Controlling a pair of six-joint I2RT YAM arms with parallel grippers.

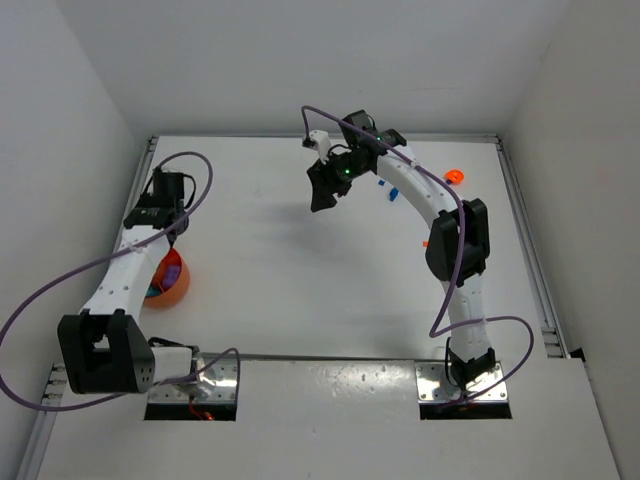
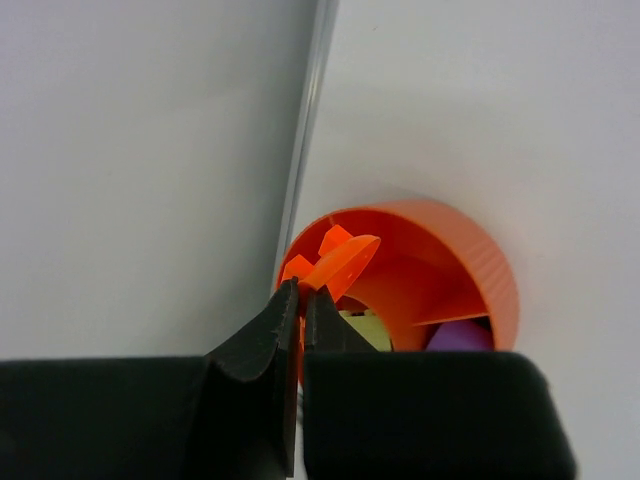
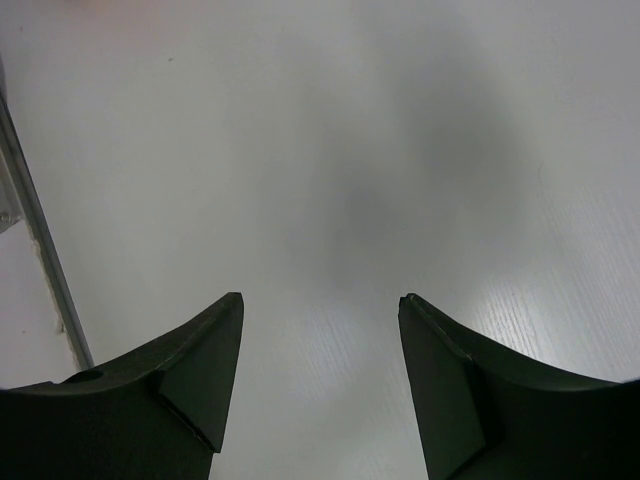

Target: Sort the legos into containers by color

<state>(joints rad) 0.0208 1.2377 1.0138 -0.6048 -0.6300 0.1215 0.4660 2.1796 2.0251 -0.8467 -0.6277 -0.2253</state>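
Note:
Next, my left gripper lets go of the flat orange lego inside the round orange container [image 1: 166,257] [image 2: 408,265], next to the yellow-green lego.
My left gripper [image 2: 303,292] is shut on a flat orange lego [image 2: 343,262], held just above the far rim of the round orange container [image 2: 488,268]. A yellow-green lego [image 2: 366,327] and a purple lego [image 2: 458,335] lie inside it. In the top view the container [image 1: 182,286] sits by the left rail, half under the left arm. My right gripper [image 1: 322,192] hangs open over bare table at the far middle, nothing between its fingers [image 3: 205,370]. An orange lego [image 1: 455,177] and a blue lego [image 1: 392,190] lie at the far right.
A metal rail [image 2: 305,150] runs along the left table edge next to the white wall. Another rail [image 1: 525,240] borders the right side. A tiny orange bit [image 1: 426,243] lies by the right arm's elbow. Purple cables loop off both arms.

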